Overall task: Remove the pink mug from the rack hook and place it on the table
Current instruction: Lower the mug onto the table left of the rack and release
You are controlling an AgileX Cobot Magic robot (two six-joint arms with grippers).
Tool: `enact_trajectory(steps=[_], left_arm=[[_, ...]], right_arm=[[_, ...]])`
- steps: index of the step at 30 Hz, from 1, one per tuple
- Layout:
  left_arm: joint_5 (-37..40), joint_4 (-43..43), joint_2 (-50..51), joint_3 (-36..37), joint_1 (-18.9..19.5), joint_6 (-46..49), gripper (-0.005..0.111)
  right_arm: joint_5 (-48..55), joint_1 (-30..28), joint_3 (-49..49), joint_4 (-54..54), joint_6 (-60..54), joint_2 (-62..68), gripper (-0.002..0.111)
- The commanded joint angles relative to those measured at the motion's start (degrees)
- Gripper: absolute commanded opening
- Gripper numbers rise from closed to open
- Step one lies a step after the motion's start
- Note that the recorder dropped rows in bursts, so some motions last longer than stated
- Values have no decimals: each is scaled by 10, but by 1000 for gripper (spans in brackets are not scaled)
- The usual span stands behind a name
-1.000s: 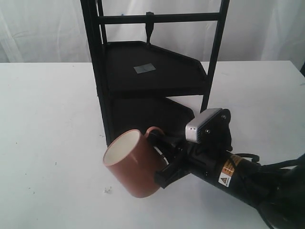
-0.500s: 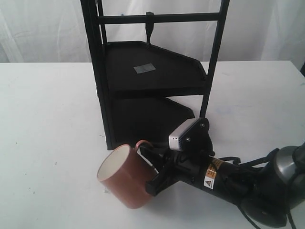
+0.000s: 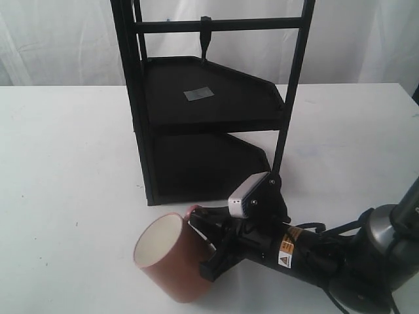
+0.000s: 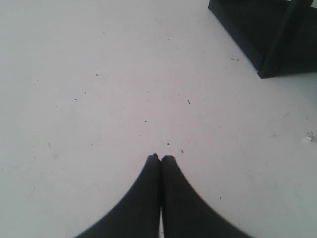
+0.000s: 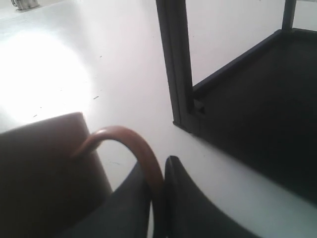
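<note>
I should set the pink mug, now hanging tilted low over the table, on the white table just before the rack's corner post [image 3: 175, 247] with my right gripper.
The pink mug [image 3: 171, 267] hangs tilted low over the white table [image 3: 65, 170], its cream mouth facing left, in front of the black rack. My right gripper [image 3: 200, 230] is shut on the mug's loop handle [image 5: 143, 153], which sits pinched between the two dark fingers [image 5: 185, 198]. Whether the mug's base touches the table I cannot tell. The rack hook [image 3: 205, 38] stands bare on the top crossbar. My left gripper [image 4: 160, 158] is shut on nothing, hovering over bare table away from the mug.
The black two-shelf rack [image 3: 209, 104] stands at mid-table behind the mug, its corner post [image 5: 178, 64] close to my right gripper. A rack corner [image 4: 267, 39] shows in the left wrist view. A small white crumb [image 4: 309, 136] lies on the table.
My right arm has lowered and drawn toward the table's front edge, carrying the mug down and slightly left. The grip on the handle is unchanged.
</note>
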Motion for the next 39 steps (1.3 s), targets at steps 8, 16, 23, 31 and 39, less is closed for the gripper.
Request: enact_trajectory(steps=[8, 16, 23, 31, 39], left_arm=[[0, -4, -3, 1, -1, -1, 0], [0, -4, -3, 1, -1, -1, 0], [0, -4, -3, 1, -1, -1, 0], [0, -4, -3, 1, -1, -1, 0], [0, -4, -3, 1, -1, -1, 0]], right_arm=[[-6, -10, -6, 56, -38, -25, 0], [-6, -18, -65, 59, -49, -5, 0], [-6, -18, -87, 57, -52, 38, 0], [-6, -18, -85, 59, -84, 50, 0], [-6, -18, -85, 64, -131, 50, 26]])
